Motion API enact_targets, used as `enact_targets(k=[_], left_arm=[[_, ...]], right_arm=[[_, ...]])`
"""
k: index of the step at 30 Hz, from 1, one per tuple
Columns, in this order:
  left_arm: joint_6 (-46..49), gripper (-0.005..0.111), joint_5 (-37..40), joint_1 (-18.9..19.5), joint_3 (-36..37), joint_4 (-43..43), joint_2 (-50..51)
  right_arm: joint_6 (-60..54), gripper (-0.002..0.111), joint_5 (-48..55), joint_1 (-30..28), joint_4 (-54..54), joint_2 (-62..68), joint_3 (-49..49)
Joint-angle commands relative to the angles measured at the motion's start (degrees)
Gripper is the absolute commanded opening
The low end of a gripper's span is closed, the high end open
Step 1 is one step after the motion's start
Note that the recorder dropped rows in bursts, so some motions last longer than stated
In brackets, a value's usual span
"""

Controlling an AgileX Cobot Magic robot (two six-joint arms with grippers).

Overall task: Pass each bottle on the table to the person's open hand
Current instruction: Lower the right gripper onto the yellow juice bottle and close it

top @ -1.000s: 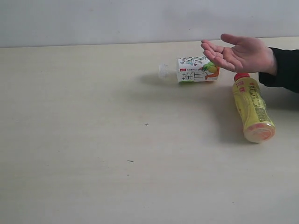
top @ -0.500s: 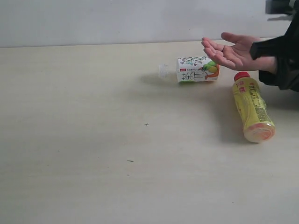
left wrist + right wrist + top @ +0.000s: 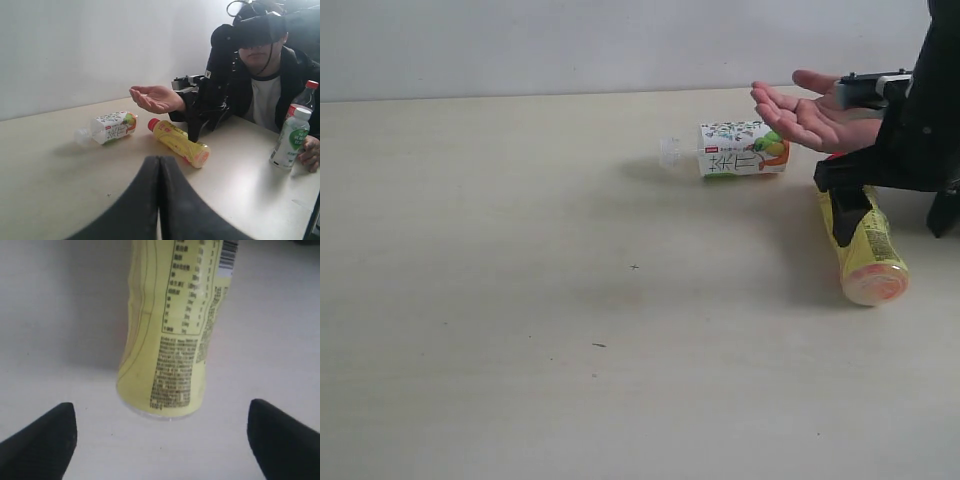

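Next, my right gripper moves past the bottle's base to the middle of the yellow juice bottle (image 3: 869, 226) (image 3: 187, 287), near its barcode, and closes there.
The yellow juice bottle (image 3: 865, 247) lies on its side on the table (image 3: 520, 250), red cap towards the person's open hand (image 3: 810, 115). My right gripper (image 3: 892, 212) hovers open just above it, not touching. In the right wrist view the yellow bottle (image 3: 170, 340) lies lengthwise, its base between the spread fingertips (image 3: 40, 440) of the right gripper (image 3: 162, 440). The short floral-label bottle (image 3: 730, 150) lies left of the hand. My left gripper (image 3: 159, 167) is shut and empty, well back from the floral bottle (image 3: 111, 127) and the yellow bottle (image 3: 180, 142). A clear red-capped bottle (image 3: 306, 97) and green-label bottle (image 3: 290, 137) stand by the person.
The person (image 3: 265, 95) sits at the table's right side, palm-up hand (image 3: 157, 98) held above the tabletop, other hand (image 3: 311, 152) by the two standing bottles. The right arm (image 3: 210, 95) reaches in beside the raised hand. A pale wall (image 3: 570, 45) backs the table.
My right arm has come in from the right edge and dropped over the yellow juice bottle, fingers spread. The bottles and the open hand have stayed put.
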Motion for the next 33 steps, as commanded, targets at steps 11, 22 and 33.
enact_targets(k=[11,22,33], left_arm=[[-0.27,0.0,-0.37,-0.28,0.24,0.65,-0.27],[-0.27,0.0,-0.37,-0.28,0.24,0.65,-0.27],[-0.27,0.0,-0.37,-0.28,0.24,0.65,-0.27]], right_arm=[[0.68,0.087,-16.46,0.12,-3.1,8.08,0.05],[4.14,0.078,-16.51,0.12,-6.27,11.73,0.05],[7.58,0.0,-4.92,0.12,-6.11,10.46,0.05]])
